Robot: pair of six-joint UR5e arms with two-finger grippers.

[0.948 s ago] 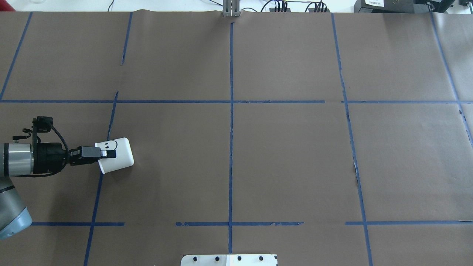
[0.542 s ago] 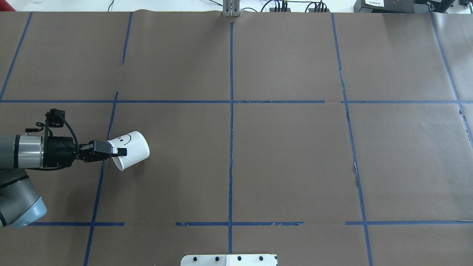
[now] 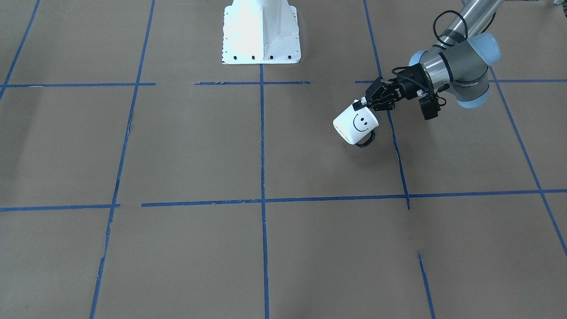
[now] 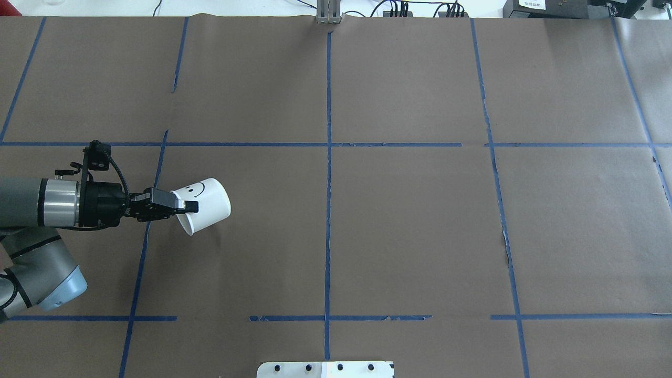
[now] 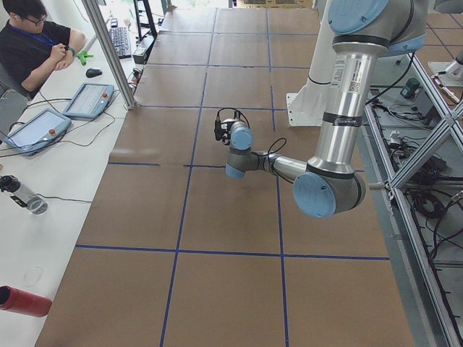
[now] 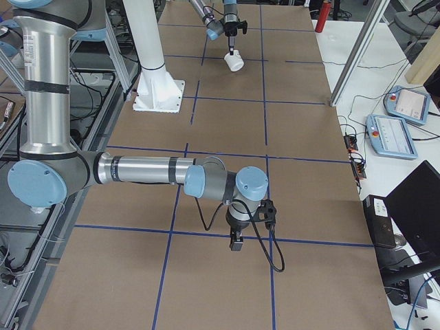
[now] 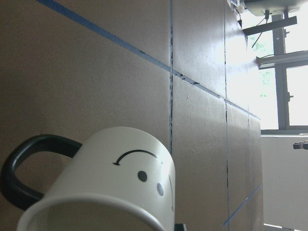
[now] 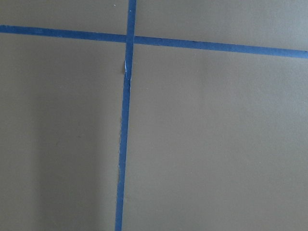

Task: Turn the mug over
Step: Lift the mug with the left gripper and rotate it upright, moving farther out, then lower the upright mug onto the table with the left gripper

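Note:
The robot's left gripper needs to set the white mug down on the blue tape line running out [image 3: 261,138] [image 7: 171,153] from the white robot base plate.
The white mug [image 4: 209,201] with a black smiley face hangs tilted above the brown table, its open rim toward my left gripper [image 4: 187,207] and its base pointing away. The left gripper is shut on the mug's rim. In the front-facing view the mug [image 3: 354,125] shows its face and its black handle [image 3: 366,139] hangs underneath, with the left gripper [image 3: 359,105] at its upper edge. The left wrist view shows the mug [image 7: 120,187] close up. My right gripper [image 6: 236,242] shows only in the exterior right view, pointing down over bare table; I cannot tell whether it is open or shut.
Blue tape lines [image 4: 328,173] split the brown paper table cover into squares. The white robot base plate [image 3: 261,31] stands at the table's robot side. An operator [image 5: 36,43] sits at a side desk with tablets, and a red bottle [image 5: 25,300] lies there.
My left arm has carried the mug to the right and a little farther from the robot.

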